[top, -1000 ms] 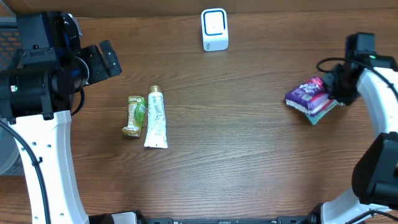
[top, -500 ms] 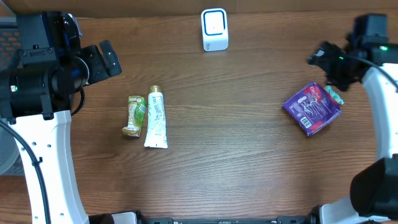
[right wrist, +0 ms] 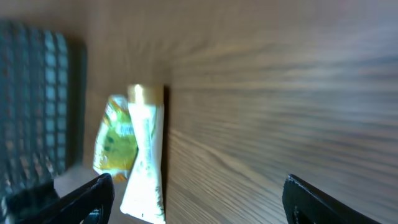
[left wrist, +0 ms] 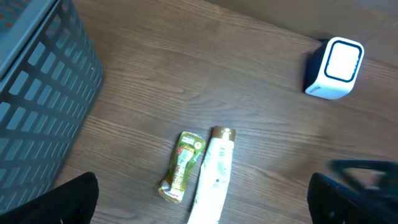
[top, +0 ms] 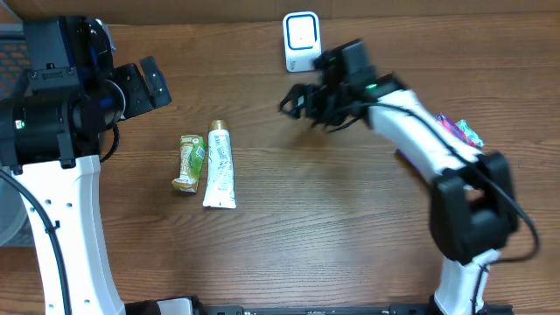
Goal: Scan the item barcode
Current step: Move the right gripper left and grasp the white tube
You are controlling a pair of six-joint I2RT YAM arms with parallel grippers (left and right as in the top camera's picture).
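Next, I move my right gripper to the middle [top: 220,164] [right wrist: 147,154] of the white tube, between its gold cap and flat end, and close it there.
The white barcode scanner [top: 302,41] with a blue-rimmed face stands at the back middle of the table, and shows in the left wrist view as the scanner [left wrist: 334,68]. A white tube [top: 219,164] and a green packet [top: 188,162] lie side by side at the left. My right gripper [top: 296,102] hangs open and empty just below the scanner, blurred. In its own view the right gripper [right wrist: 199,205] faces the tube [right wrist: 144,162] and green packet [right wrist: 115,142]. My left gripper [left wrist: 202,208] is open, high above the tube [left wrist: 214,177]. No barcode is readable.
A purple packet [top: 457,131] lies at the right, mostly hidden under my right arm. A grey slatted basket [left wrist: 37,93] stands off the table's left edge. Bare wood lies between the tube and the right arm.
My right gripper opened and let go of the purple packet, which dropped flat on the table at the right. The right arm then swung left to the middle, near the scanner. The left arm stayed still.
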